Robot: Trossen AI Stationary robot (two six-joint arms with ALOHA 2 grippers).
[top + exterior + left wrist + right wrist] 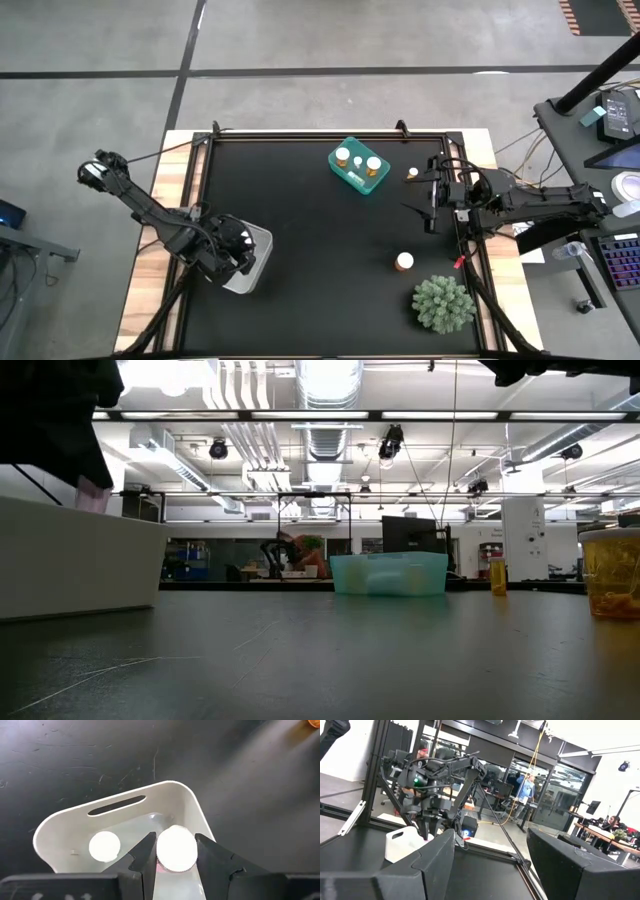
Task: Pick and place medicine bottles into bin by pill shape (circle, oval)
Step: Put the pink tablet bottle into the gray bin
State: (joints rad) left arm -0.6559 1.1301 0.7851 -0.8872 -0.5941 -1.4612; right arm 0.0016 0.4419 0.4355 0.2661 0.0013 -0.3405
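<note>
I will use my left gripper to release the white-capped medicine bottle inside the white bin [247, 256] [153, 848], next to the other white cap.
My left gripper [175, 862] is shut on a white-capped medicine bottle [176, 849] above the white bin [60, 827] at the table's left near side. A second white cap [104, 846] lies inside that bin. The teal bin [352, 178] at the far middle holds three bottles. One bottle [412, 173] stands by the right edge, and another [404, 262] stands near the plant. My right gripper [432, 205] is open and empty at the table's right side. My left gripper pinches the bottle at its white round cap [162, 851], one finger on each side. The fingers come from above, pointing down. The bottle hangs upright over the white bin's inside; its body is hidden under the cap.
A green spiky plant [443, 303] stands at the near right corner. The black mat [320, 270] lies bare between the two bins. In the low view an amber bottle [612, 572] stands close at the right and the white bin's wall [80, 560] at the left.
</note>
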